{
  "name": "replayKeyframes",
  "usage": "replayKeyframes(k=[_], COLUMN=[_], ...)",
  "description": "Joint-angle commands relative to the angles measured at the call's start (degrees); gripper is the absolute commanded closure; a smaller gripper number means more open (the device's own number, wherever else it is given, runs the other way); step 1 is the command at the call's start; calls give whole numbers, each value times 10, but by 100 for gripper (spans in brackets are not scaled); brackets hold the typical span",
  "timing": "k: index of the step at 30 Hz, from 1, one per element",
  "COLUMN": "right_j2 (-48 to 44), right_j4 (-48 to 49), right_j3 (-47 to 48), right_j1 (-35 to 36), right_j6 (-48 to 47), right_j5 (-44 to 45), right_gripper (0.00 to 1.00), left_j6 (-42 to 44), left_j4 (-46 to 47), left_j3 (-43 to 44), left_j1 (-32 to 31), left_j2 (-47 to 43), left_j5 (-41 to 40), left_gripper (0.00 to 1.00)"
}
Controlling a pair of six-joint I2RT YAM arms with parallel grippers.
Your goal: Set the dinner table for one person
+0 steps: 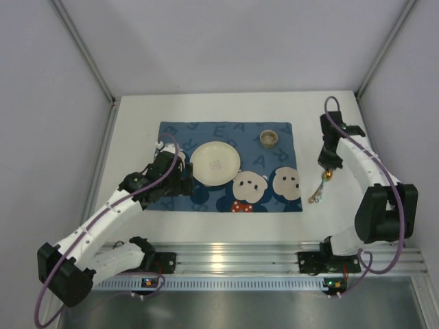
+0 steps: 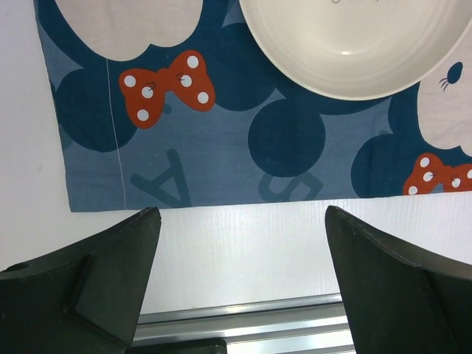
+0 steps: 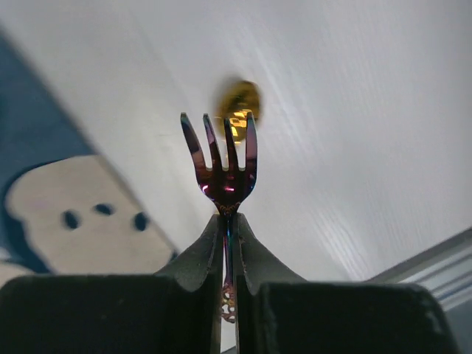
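Observation:
Next, I set the purple fork on the placemat [image 1: 170, 168] next to the white plate, towards my left gripper, using my right gripper.
The white dinner table [image 1: 206, 110] carries a dark blue mouse placemat [image 1: 178, 133] with a white plate [image 1: 215, 163] and a small cup [image 1: 268, 138] on it. My right gripper [image 1: 330, 162] hovers just right of the placemat and is shut on a purple iridescent fork [image 3: 223, 158], tines pointing away past the fingertips [image 3: 230, 217]. Below it a golden-tipped utensil [image 1: 320, 188] lies on the table; its gold end [image 3: 237, 103] shows blurred behind the tines. My left gripper [image 1: 175, 175] is open and empty, left of the plate [image 2: 354, 51]; its jaws [image 2: 243, 214] stand wide over bare table [image 2: 243, 251].
An aluminium rail [image 1: 233, 260] runs along the table's near edge and also shows in the left wrist view [image 2: 243, 313]. Grey walls enclose the table on three sides. The placemat's near edge [image 2: 221, 184] lies just ahead of my left fingers.

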Motion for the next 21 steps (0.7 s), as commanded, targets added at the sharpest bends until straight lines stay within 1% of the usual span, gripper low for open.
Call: replayKeyframes(k=[1,2,3,4,5,6,9,13,19,21], right_j2=[-37,-33,-31,-28,-18,-12,44,134,226,239], right_j4=[-80,-85,-76,-68,-51,-19,-1,32,43,46], right_j3=[135,148,158,165,164,161,171,210,247,249], right_j1=[146,172,219,240,258,293,343,373,379,379], right_j6=[21,40,48,58,66,74,93,98,89,88], right_j5=[75,66,51,16,-3,-19,-36,-54,-60,-59], right_gripper=[100,100,100,100,100,100,100,100,100,100], left_j6=[-2,-2,-2,-1,-1,-1,-1,-2,-5,-7], left_j4=[30,30,32,32,33,33,33,32,31,30], left_j3=[-4,-4,-5,-5,-5,-5,-6,-7,-7,-8], left_j1=[2,2,2,3,3,2,2,3,3,2], left_j2=[0,1,2,2,1,1,-5,-15,-24,-30], left_j5=[7,8,7,7,7,8,6,5,-4,-6], left_gripper=[2,2,2,2,2,2,2,2,2,1])
